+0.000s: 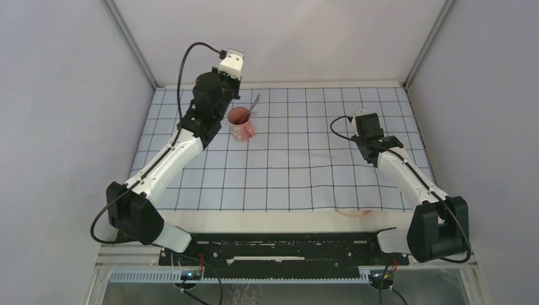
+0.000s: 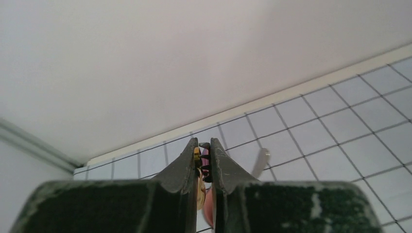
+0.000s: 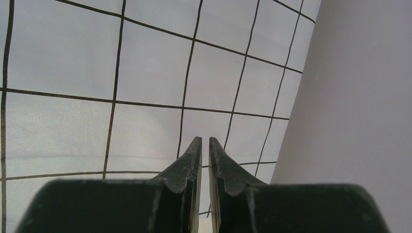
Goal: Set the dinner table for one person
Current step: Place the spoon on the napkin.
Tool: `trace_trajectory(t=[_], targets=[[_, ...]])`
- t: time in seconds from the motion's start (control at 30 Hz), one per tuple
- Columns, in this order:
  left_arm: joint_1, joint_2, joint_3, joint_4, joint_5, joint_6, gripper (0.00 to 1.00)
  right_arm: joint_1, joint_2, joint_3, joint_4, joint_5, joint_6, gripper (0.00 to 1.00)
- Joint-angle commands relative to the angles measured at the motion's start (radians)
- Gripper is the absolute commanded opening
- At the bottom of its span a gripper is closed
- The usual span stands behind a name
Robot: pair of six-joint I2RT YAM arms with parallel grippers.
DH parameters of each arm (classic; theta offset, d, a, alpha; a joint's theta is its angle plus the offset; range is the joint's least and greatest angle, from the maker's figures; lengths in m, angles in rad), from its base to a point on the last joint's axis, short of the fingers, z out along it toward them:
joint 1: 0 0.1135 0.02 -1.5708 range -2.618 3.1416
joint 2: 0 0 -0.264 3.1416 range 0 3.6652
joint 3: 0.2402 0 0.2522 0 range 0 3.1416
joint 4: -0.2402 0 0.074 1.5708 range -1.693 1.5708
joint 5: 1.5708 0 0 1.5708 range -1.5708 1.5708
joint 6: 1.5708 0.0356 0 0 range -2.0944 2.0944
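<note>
The robot's left gripper needs to put the utensils down on the gridded cloth [image 1: 204,157] beside the pink cup, slightly nearer the front edge.
A pink cup [image 1: 241,125] stands on the gridded cloth at the back left, with a metal utensil [image 1: 254,104] leaning out of it. My left gripper [image 1: 231,115] is shut on some long thin utensils. In the left wrist view the left gripper [image 2: 204,145] pinches long, thin utensils together, and the handle [image 2: 262,159] of the one in the cup shows blurred to the right. My right gripper [image 1: 363,130] hovers over the cloth at the right. In its wrist view the right gripper [image 3: 204,141] has its jaws nearly together with nothing between them. The dinner table [image 1: 254,220] shows as a cream strip.
The pale-blue cloth with a black grid [image 1: 286,165] covers most of the tabletop. A faint pinkish mark [image 1: 353,213] lies at the cloth's front edge. Grey walls [image 1: 483,95] close in the left, back and right sides.
</note>
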Motion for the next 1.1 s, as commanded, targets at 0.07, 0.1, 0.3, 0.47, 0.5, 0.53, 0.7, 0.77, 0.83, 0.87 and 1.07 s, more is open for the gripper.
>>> trace_trajectory(t=[0.07,0.1,0.3,0.47,0.5,0.53,0.7,0.77,0.83,0.87,1.07], targets=[[0.181,-0.106,0.031,-0.025,-0.029,-0.035,0.0,0.012,-0.005,0.036,0.03,0.003,0.005,0.17],[0.212,-0.114,0.022,-0.052,-0.03,-0.034,0.0,0.015,-0.005,0.036,0.033,0.006,0.002,0.16],[0.349,-0.16,0.028,-0.313,-0.018,-0.009,0.0,0.028,-0.005,0.044,0.03,0.005,0.004,0.16],[0.418,-0.127,0.166,-0.705,0.083,-0.007,0.0,0.032,0.0,0.044,0.026,-0.023,0.017,0.16],[0.419,-0.113,0.203,-0.779,0.093,-0.009,0.0,0.034,0.001,0.044,0.025,-0.023,0.017,0.15],[0.423,-0.106,0.23,-0.829,0.104,-0.016,0.0,0.036,0.001,0.044,0.024,-0.027,0.017,0.15],[0.431,-0.046,0.343,-1.054,0.151,-0.007,0.0,0.04,-0.012,0.036,0.021,-0.046,0.017,0.15],[0.433,-0.001,0.39,-1.134,0.189,-0.015,0.0,0.042,-0.014,0.034,0.022,-0.052,0.016,0.15],[0.433,0.033,0.39,-1.157,0.197,-0.033,0.0,0.043,-0.014,0.032,0.024,-0.058,0.016,0.15],[0.435,0.051,0.388,-1.158,0.185,-0.046,0.0,0.045,-0.015,0.03,0.026,-0.059,0.015,0.15],[0.446,0.165,0.328,-1.162,0.211,-0.096,0.0,0.047,-0.033,0.002,0.043,-0.074,0.009,0.15]])
